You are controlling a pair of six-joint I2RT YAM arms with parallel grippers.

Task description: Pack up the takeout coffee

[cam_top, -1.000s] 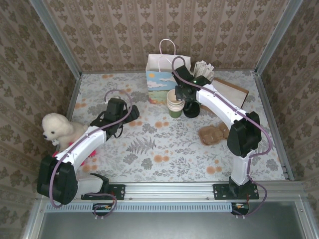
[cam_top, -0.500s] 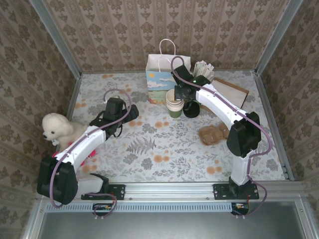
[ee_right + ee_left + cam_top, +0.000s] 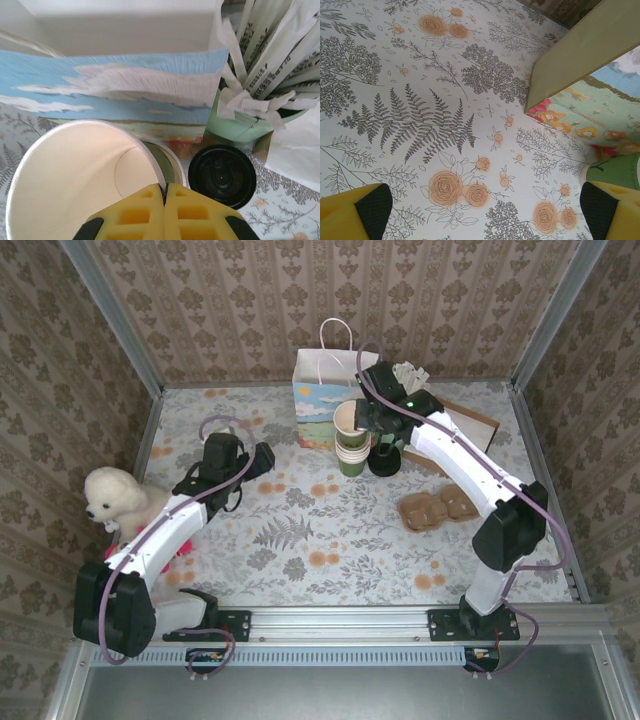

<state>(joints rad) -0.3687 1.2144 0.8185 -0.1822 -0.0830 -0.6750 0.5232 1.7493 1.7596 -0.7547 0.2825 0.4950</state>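
My right gripper has the dark-green paper cup. I need to let go of it on the tablecloth (image 3: 328,513) beside the printed fern, before the cup stack.
My right gripper (image 3: 362,418) (image 3: 165,189) is shut on the rim of a single dark-green paper cup (image 3: 349,420) (image 3: 75,175), cream-white inside and with no lid on it. The cup hangs just above the stack of green cups (image 3: 351,456) (image 3: 172,161). A round black lid (image 3: 383,460) (image 3: 222,175) stands on the table right beside the stack. Behind them is the paper gift bag (image 3: 325,400) (image 3: 125,85), open at the top. My left gripper (image 3: 262,458) (image 3: 487,210) is open over bare tablecloth, left of the bag (image 3: 590,60).
A pale-green holder of white sticks (image 3: 410,380) (image 3: 240,127) stands right of the bag. A cardboard cup tray (image 3: 438,508) lies at the right, a brown box of white napkins (image 3: 465,425) behind it. A white plush dog (image 3: 115,500) sits at the left edge.
My right gripper has lifted one cup up off the stack and its arm has swung rightward. The left arm has shifted slightly left and back.
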